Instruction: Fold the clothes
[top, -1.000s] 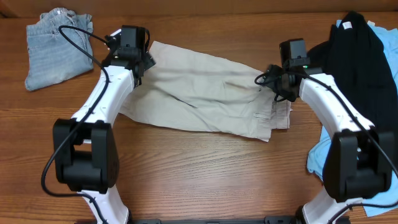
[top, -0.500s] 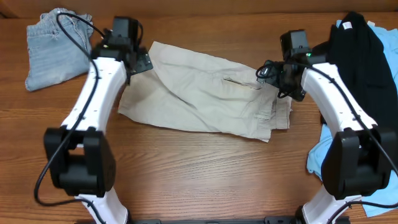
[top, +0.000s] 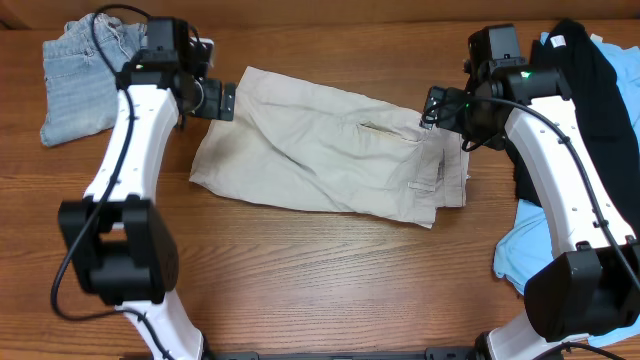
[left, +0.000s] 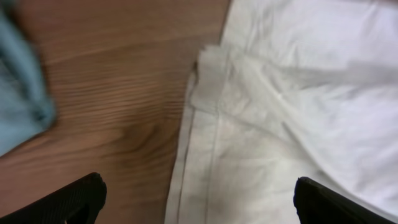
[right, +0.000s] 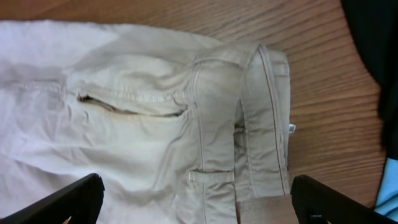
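Note:
The robot's left gripper should next go to the pale beige shorts and close on the leg just inside the middle (top: 238, 125) (left: 255, 124) of the hem.
The pale beige shorts (top: 330, 150) lie spread across the middle of the table, with the waistband at the right and the leg hem at the left. My left gripper (top: 215, 98) hovers open and empty over the shorts' far left hem. In the left wrist view the hem (left: 205, 81) lies below the gripper's open fingers. My right gripper (top: 440, 108) hovers open and empty above the waistband. In the right wrist view the gripper (right: 196, 196) looks down on the waistband (right: 261, 124) and a back pocket slit (right: 130, 109).
Folded light-blue denim (top: 80, 85) lies at the far left corner; its edge shows in the left wrist view (left: 18, 93). A black garment (top: 585, 90) lies over a sky-blue top (top: 520, 250) at the right edge, close to my right arm. Bare wood runs along the front.
Both grippers have drawn back and outward from the shorts, the left toward the far left, the right toward the far right. The shorts lie slightly flatter.

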